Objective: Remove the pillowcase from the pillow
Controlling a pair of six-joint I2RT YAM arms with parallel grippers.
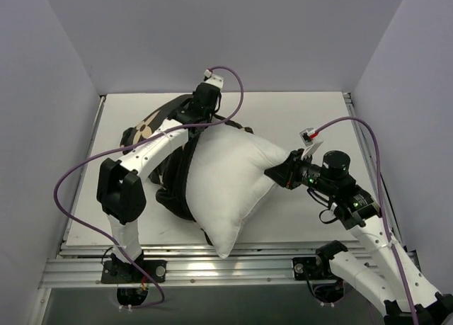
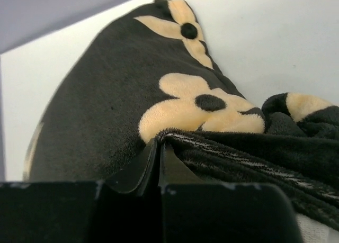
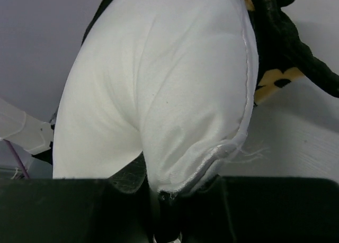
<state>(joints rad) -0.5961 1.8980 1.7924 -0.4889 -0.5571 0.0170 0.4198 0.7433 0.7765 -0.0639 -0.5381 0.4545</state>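
The white pillow's corner is in my right gripper, far from the pillow's end inside the pillowcase, so next I grab the pillow's middle [image 1: 228,175] and pull.
The white pillow [image 1: 226,183] is held up, mostly bare, over the middle of the table, one corner pointing at the front edge. The black pillowcase [image 1: 173,162] with tan flowers is bunched over its left end. My left gripper [image 1: 192,117] is shut on the pillowcase's edge at the far side; the left wrist view shows the fabric [image 2: 127,100] pinched at my closed fingertips [image 2: 158,143]. My right gripper [image 1: 277,172] is shut on the pillow's right corner, seen filling the right wrist view [image 3: 159,95] with its seam between the fingers.
The white table [image 1: 297,120] is boxed in by pale walls at the back, left and right. An aluminium rail [image 1: 233,268] runs along the front edge. Purple cables [image 1: 233,84] loop above both arms.
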